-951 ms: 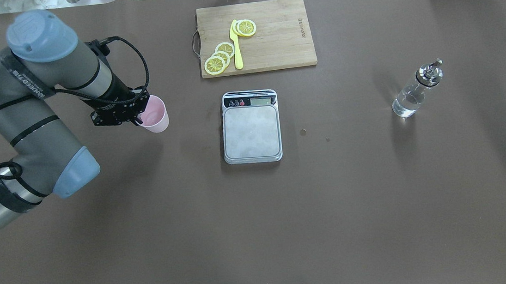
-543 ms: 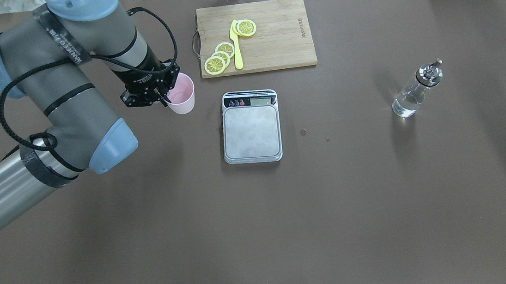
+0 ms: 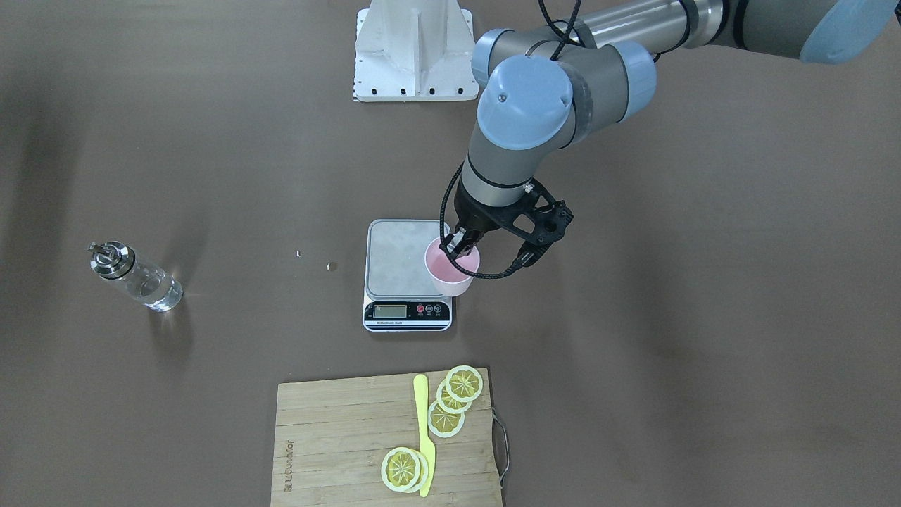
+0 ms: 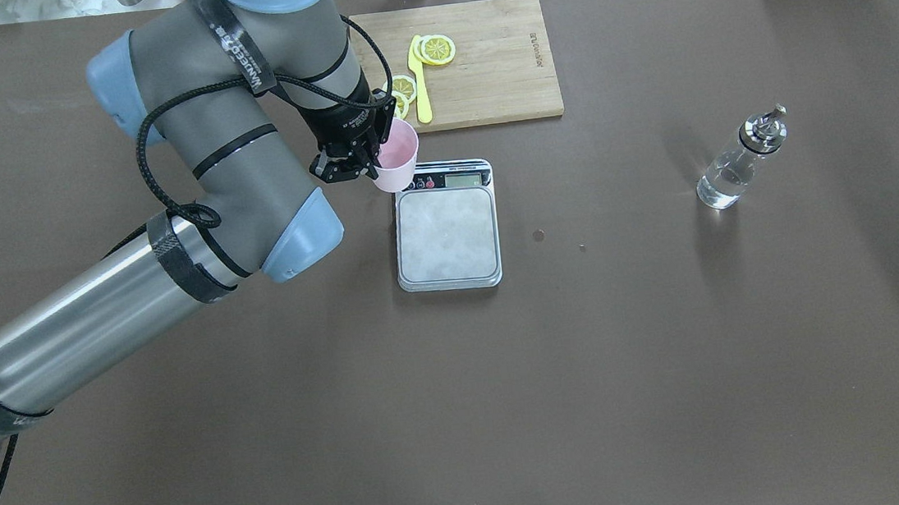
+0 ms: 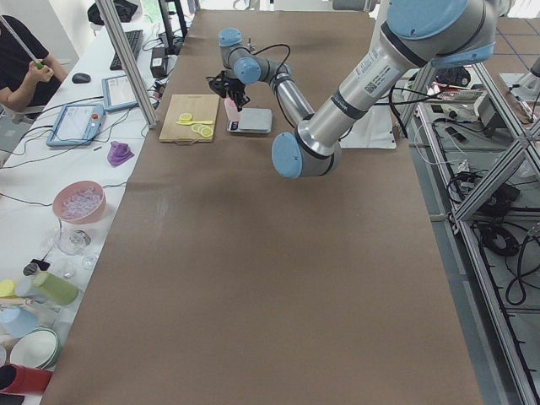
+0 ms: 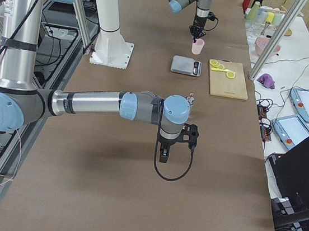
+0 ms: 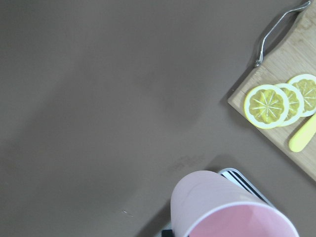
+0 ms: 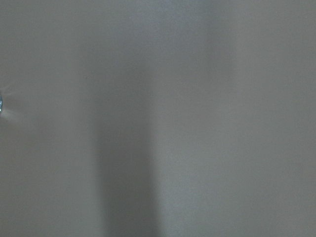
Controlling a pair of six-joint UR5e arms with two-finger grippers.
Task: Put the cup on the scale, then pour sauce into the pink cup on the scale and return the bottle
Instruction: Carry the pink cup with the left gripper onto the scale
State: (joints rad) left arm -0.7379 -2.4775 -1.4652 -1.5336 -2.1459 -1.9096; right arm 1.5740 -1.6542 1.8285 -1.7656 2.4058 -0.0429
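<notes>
The robot's left gripper should release the pink cup upright near the middle of the scale's steel platform (image 3: 412,250). The cup now hangs over the scale's corner.
My left gripper (image 4: 376,159) is shut on the rim of the pale pink cup (image 4: 396,155), which hangs upright in the air. The cup (image 3: 452,269) is over the display-end corner of the scale (image 4: 446,236) on my left side, partly overlapping its edge. In the left wrist view the cup (image 7: 232,207) fills the bottom, with a corner of the scale (image 7: 238,176) behind it. The glass bottle (image 4: 738,163) of clear sauce stands far right, untouched. My right gripper (image 6: 164,153) hangs near the bottle (image 6: 190,100); I cannot tell whether it is open or shut.
A wooden cutting board (image 4: 498,74) with lemon slices (image 4: 436,49) and a yellow knife (image 4: 421,90) lies just beyond the scale. The steel platform (image 3: 395,257) carries nothing. A person sits at the side desk (image 5: 21,72).
My left arm has carried the pink cup to the right and slightly farther from my base, from the table's left side to the scale's corner. The bottle has not moved.
</notes>
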